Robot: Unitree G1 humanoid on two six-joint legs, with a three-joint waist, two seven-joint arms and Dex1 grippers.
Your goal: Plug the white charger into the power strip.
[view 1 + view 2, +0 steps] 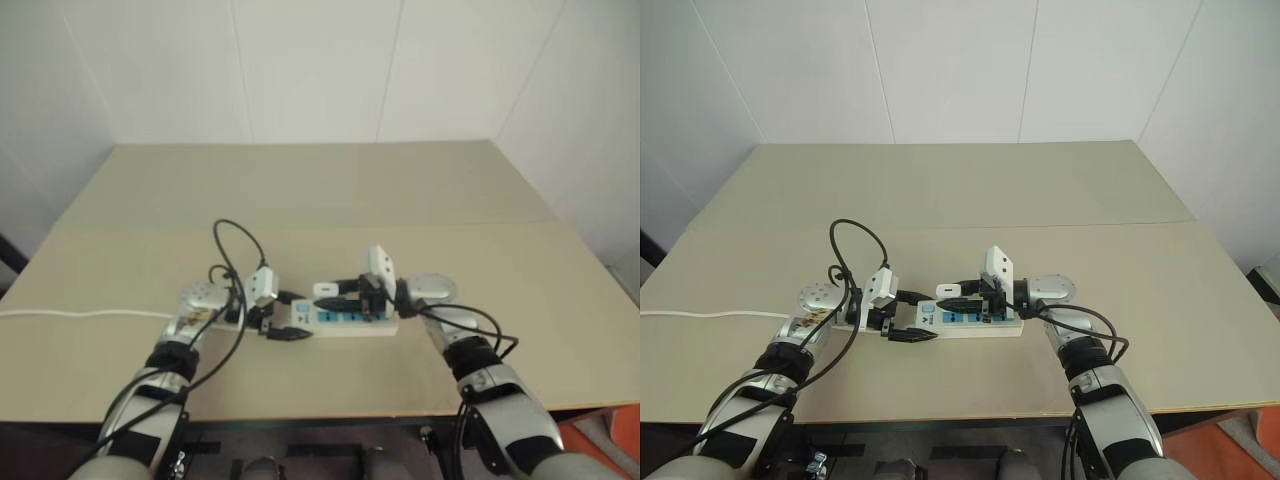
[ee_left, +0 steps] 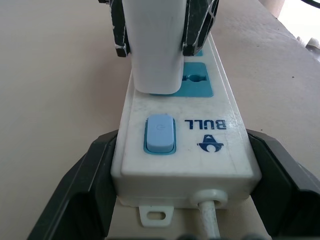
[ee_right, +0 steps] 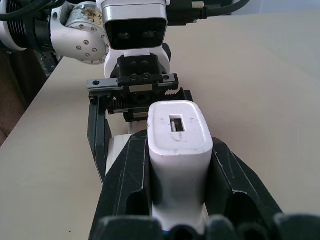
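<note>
My right gripper will let go of the white charger, plugged into the blue socket (image 1: 326, 314) (image 3: 177, 225) beside the switch of the power strip.
The power strip (image 1: 352, 321) lies across the near middle of the table, blue sockets facing up. My left gripper (image 2: 185, 170) is shut on its switch end, one black finger (image 2: 82, 192) on each long side, with the cord leaving between them. The white charger (image 2: 154, 50) stands upright on the strip, its base against a blue socket just past the blue switch (image 2: 160, 133); its prongs are hidden. My right gripper (image 3: 177, 170) is shut on the charger (image 3: 177, 145), clamping its two sides, and faces the left gripper across the strip.
The strip's thin white cord (image 1: 70, 314) runs off toward the table's left edge. The tan table (image 1: 300, 190) stretches bare behind the strip to the white wall. Black cables loop above my left wrist (image 1: 235, 250).
</note>
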